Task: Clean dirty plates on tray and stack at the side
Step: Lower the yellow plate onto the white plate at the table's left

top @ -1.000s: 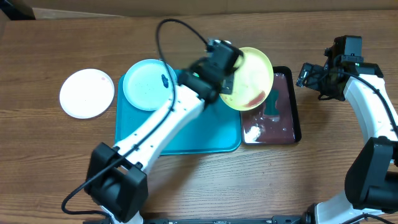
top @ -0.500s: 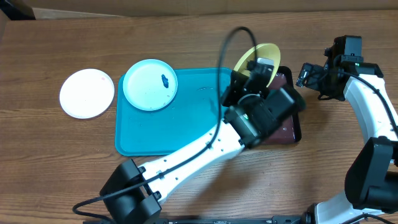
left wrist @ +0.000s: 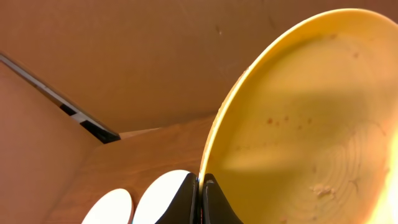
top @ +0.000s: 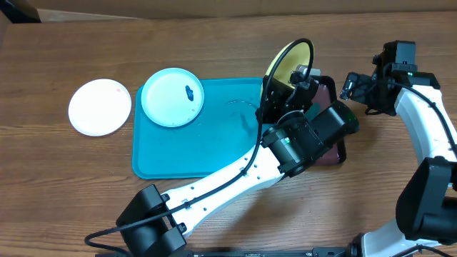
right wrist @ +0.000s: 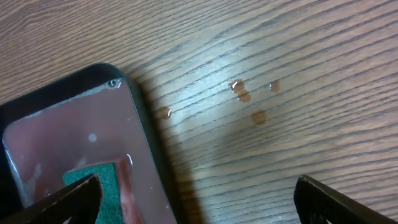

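Note:
I should use my left gripper to set the yellow-green plate down on top of the white plate (top: 102, 107) (left wrist: 110, 210) beside the turquoise tray. The yellow-green plate is tilted above the black tray now.
My left gripper (left wrist: 200, 196) is shut on the rim of the yellow-green plate (left wrist: 305, 130), which it holds tilted on edge above the black tray (top: 335, 146); the plate also shows in the overhead view (top: 289, 61). The plate carries small crumbs and smears. The pale blue plate (top: 172, 97) with a dark smudge lies at the back left of the turquoise tray (top: 193, 153). The white plate (top: 100, 107) lies on the table left of the tray. My right gripper (right wrist: 196, 196) is open and empty over the table beside the black tray's right edge (right wrist: 143, 124).
A green sponge (right wrist: 93, 183) lies in the black tray, which holds reddish liquid. A few small drops (right wrist: 242, 93) sit on the wooden table right of it. My left arm (top: 235, 175) crosses over the turquoise tray's right part.
My left gripper has carried the yellow-green plate toward the back edge of the black tray and tipped it up on edge. The right arm has not moved.

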`<state>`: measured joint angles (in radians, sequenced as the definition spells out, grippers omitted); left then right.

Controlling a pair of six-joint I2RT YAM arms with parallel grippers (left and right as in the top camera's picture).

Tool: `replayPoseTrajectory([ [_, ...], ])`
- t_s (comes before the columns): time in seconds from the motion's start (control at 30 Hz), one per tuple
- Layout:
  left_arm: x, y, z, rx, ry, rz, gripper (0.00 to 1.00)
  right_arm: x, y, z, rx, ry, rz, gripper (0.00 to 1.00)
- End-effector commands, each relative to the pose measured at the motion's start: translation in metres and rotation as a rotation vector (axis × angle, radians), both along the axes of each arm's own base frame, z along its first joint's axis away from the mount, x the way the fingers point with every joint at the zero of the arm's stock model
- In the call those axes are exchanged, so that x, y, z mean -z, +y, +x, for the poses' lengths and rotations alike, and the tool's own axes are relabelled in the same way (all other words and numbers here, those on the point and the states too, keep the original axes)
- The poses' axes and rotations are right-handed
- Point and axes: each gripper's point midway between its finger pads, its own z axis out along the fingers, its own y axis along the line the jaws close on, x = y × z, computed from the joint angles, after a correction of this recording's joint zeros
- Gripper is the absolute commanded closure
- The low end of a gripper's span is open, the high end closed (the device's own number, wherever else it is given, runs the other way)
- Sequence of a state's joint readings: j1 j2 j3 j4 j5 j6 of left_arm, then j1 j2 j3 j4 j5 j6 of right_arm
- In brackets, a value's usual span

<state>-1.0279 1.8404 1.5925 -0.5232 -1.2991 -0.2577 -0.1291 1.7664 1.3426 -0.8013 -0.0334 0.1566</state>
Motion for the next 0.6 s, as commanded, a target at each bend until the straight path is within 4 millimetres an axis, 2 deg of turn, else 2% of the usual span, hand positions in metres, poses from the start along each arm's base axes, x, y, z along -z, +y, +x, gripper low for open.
replayPoseTrajectory([
  [0.0,-0.011,0.0,0.001,-0.029,-0.04,-0.009,0.96,-0.01,0.0,0.002,0.0,-0.03,-0.01,0.0],
  [0.2,-0.009,0.0,0.002,-0.021,-0.03,-0.015,0.96,-0.01,0.0,0.002,0.0,-0.03,-0.01,0.0],
  [0.27,-0.004,-0.005,0.004,0.009,-0.004,-0.029,0.96,-0.01,0.0,0.002,0.0,-0.03,-0.01,0.0],
  [0.33,0.009,-0.015,0.004,0.071,0.06,-0.059,0.96,-0.01,0.0,0.002,-0.001,-0.03,-0.009,0.0],
  [0.47,0.047,-0.023,0.005,0.135,0.206,-0.195,0.96,-0.01,0.0,0.002,0.0,-0.03,-0.01,0.0],
  [0.53,0.093,-0.018,0.01,0.146,0.423,-0.392,0.96,-0.01,0.0,0.002,0.0,-0.03,-0.01,0.0],
  [0.57,0.101,-0.015,0.012,0.143,0.474,-0.431,0.96,-0.01,0.0,0.002,0.0,-0.03,-0.01,0.0],
])
